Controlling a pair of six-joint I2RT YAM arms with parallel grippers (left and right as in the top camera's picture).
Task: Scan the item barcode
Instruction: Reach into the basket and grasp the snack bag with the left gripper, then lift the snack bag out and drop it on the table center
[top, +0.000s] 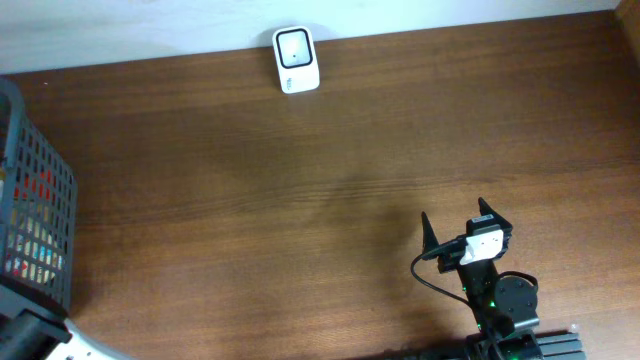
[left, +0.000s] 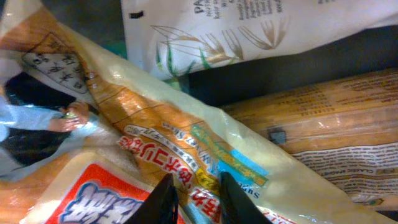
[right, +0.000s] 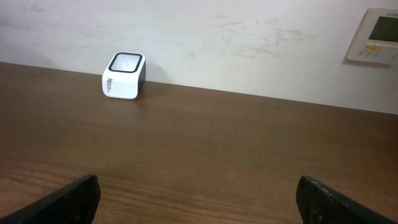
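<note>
My left gripper pinches the snack packet's printed side, short of its pale edge; it should open, then take the packet's pale edge (left: 245, 142) before lifting.
In the left wrist view my left gripper (left: 196, 180) is down among packaged goods. Its two black fingers stand close together, pinching a fold of an orange and clear snack packet (left: 155, 124) printed with red and blue characters. No barcode shows on it. The white barcode scanner (top: 296, 60) stands at the table's far edge by the wall, and it also shows at upper left as the scanner (right: 124, 76) in the right wrist view. My right gripper (top: 455, 215) hovers over the near right of the table, open with nothing between its fingers, the same gripper (right: 198, 186) facing the scanner from afar.
A dark grey mesh basket (top: 40, 200) holding packaged goods stands at the table's left edge. Around the pinched packet lie a white bag with a wheat drawing (left: 236, 25) and a brown printed package (left: 323, 118). A wall panel (right: 376, 34) hangs at the far right.
</note>
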